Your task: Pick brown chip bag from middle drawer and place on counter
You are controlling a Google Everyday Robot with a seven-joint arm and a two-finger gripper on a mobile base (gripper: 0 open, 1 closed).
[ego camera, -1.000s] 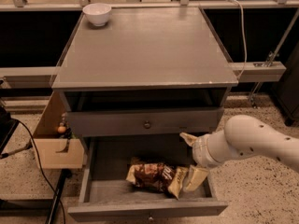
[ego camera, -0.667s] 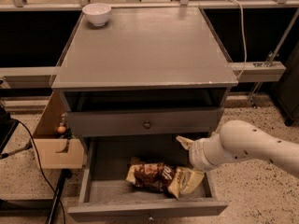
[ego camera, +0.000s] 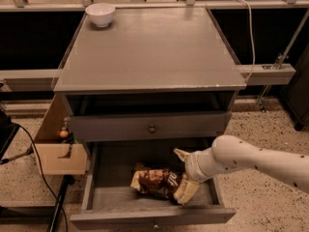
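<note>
My gripper will close on the brown chip bag's end (ego camera: 172,181) nearest my white arm, in the open middle drawer.
The brown chip bag (ego camera: 155,181) lies crinkled in the open middle drawer (ego camera: 113,166), near its front and a little right of centre. My gripper (ego camera: 183,173) is down inside the drawer at the bag's right end. Its pale fingers (ego camera: 186,190) are spread, one behind the bag's end and one in front of it. The white arm reaches in from the right. The grey counter (ego camera: 149,47) is the cabinet top above.
A white bowl (ego camera: 100,13) stands at the counter's back left corner. A shut drawer front with a round knob (ego camera: 152,128) sits right above the open drawer. A wooden box (ego camera: 58,156) and a black cable (ego camera: 36,158) lie on the floor to the left.
My gripper has moved left and slightly down in the drawer, so its fingers now straddle the bag's right end. The bag has not moved.
</note>
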